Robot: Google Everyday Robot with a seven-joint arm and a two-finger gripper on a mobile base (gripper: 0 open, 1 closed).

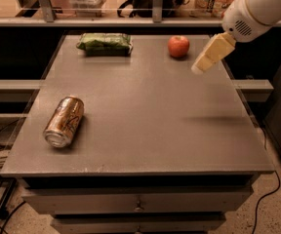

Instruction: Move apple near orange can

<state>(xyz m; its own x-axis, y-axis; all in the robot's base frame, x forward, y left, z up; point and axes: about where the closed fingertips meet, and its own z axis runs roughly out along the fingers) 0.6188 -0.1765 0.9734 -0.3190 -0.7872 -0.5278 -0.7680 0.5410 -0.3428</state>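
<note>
The apple belongs near the orange can. So my gripper should next go to the apple's upper part [178, 42] and close there.
The apple [178, 46], small, round and red, sits on the grey table [145, 106] near its far right corner. The orange can [64, 121] lies on its side near the table's front left, its silver lid pointing toward the front edge. My gripper [210, 54], cream-coloured on a white arm, hangs above the table's right side, just right of the apple and slightly nearer the front, apart from it. It holds nothing.
A green crinkly snack bag [104, 42] lies at the far left of the table. A rail and shelving with clutter run behind the table. Drawers sit under the table's front edge, and cables lie on the floor on both sides.
</note>
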